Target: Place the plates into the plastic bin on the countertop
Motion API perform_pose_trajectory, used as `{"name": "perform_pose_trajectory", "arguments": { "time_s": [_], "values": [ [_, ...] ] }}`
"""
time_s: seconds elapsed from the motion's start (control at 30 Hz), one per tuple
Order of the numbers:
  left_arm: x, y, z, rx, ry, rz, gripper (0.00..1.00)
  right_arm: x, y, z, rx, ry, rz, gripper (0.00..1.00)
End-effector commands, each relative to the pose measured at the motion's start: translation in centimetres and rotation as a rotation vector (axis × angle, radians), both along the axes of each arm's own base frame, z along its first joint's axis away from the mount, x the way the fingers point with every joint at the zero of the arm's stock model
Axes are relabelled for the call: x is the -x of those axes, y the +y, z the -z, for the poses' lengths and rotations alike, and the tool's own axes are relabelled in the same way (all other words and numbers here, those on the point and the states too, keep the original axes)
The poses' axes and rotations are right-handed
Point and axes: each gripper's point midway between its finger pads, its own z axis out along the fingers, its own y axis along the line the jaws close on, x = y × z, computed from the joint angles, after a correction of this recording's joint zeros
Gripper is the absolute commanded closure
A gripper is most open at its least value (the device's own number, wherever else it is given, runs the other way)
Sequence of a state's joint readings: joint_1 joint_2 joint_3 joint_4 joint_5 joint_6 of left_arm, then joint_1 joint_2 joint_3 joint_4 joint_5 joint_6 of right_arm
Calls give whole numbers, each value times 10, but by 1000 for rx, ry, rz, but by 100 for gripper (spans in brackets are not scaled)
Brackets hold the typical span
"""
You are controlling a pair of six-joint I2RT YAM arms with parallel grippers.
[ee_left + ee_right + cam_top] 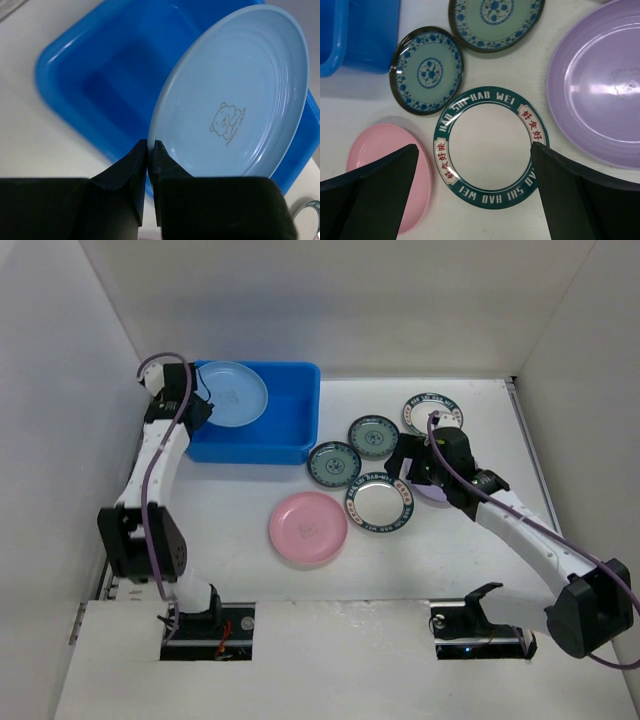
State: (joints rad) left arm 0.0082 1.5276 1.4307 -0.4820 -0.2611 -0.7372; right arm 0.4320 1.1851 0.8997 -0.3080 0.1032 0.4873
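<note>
The light blue plate, now held tilted over the bin, will be let go by my left gripper on the middle of the blue plastic bin's bottom (251, 414).
My left gripper (199, 406) is shut on the rim of the light blue plate (232, 393) and holds it tilted over the blue plastic bin (300, 410). In the left wrist view the gripper (150, 146) pinches the plate (235, 100) above the bin (100, 75). My right gripper (408, 472) is open above a white-centred plate with a dark rim (490, 145). The pink plate (308, 528), two teal-green plates (334, 464) (373, 436), a second dark-rimmed plate (432, 412) and the lavender plate (600, 90) lie on the white countertop (240, 500).
White walls close in the countertop on the left, back and right. The bin stands at the back left. The loose plates cluster at the centre and right.
</note>
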Motion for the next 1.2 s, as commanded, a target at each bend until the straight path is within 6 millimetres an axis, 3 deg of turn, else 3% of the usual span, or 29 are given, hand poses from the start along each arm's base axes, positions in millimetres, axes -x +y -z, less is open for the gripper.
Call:
{"name": "perform_pose_trajectory", "arguments": {
  "time_s": [0.0, 0.13, 0.23, 0.43, 0.63, 0.77, 0.87, 0.97, 1.03, 1.17],
  "values": [
    [-59, -8, -48, -7, -198, 81, 99, 10, 19, -13, -30, -31, -68, 0],
    [-97, -11, -22, 0, -179, 109, 99, 27, 43, -6, -8, -5, -173, 0],
    [-113, -13, 5, 1, -141, 123, 99, 42, 64, 5, 1, 43, -264, 0],
    [-128, -15, 63, 9, -42, 146, 98, 70, 97, 32, 47, 145, -397, 0],
    [-131, -12, 97, -6, 18, 158, 95, 88, 119, 50, 51, 214, -466, 1],
    [-131, -14, 105, -30, 35, 181, 89, 93, 125, 62, 59, 246, -483, 5],
    [-129, -13, 104, -46, 36, 185, 77, 97, 129, 74, 71, 272, -492, 10],
    [-128, -12, 95, -58, 16, 186, 62, 100, 132, 85, 72, 293, -497, 15],
    [-126, -11, 86, -69, -1, 186, 44, 103, 136, 91, 59, 305, -504, 18],
    [-120, -11, 60, -90, -38, 184, 24, 107, 144, 98, 29, 316, -515, 24]
  ]
}}
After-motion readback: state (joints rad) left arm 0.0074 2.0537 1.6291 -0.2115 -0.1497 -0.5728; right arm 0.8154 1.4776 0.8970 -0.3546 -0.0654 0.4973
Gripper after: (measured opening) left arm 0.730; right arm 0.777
